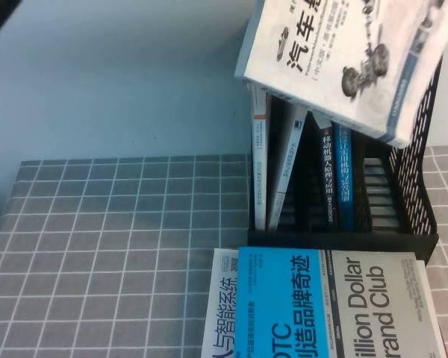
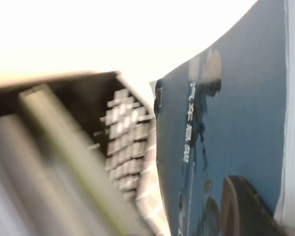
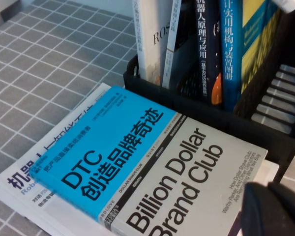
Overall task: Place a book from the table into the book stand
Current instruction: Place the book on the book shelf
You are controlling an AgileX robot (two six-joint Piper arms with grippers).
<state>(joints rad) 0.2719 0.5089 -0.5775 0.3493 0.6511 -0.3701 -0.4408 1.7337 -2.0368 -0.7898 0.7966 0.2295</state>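
Note:
My left gripper is going to let go of the book in the slot (image 1: 385, 222) between the blue book and the book stand's side with holes.
The book (image 1: 343, 52), white-grey with a drawing of car parts and black characters, hangs tilted in the air above the black book stand (image 1: 414, 179), its lower corner over the stand's right side. In the left wrist view my left gripper (image 2: 250, 209) is shut on the book (image 2: 236, 123), one dark finger pressed flat on the cover, the other hidden behind it. The stand's perforated wall (image 2: 123, 128) lies just beside it. My right gripper (image 3: 273, 209) hovers shut over the near right corner of the stacked books, in front of the stand (image 3: 265, 128).
Several books (image 1: 284, 164) stand upright in the stand's left compartments; its rightmost slot (image 1: 373, 186) holds none. The Dollar Club book (image 1: 336, 306) lies on a white book (image 1: 220, 313) at the front of the grey checked table (image 1: 119, 246).

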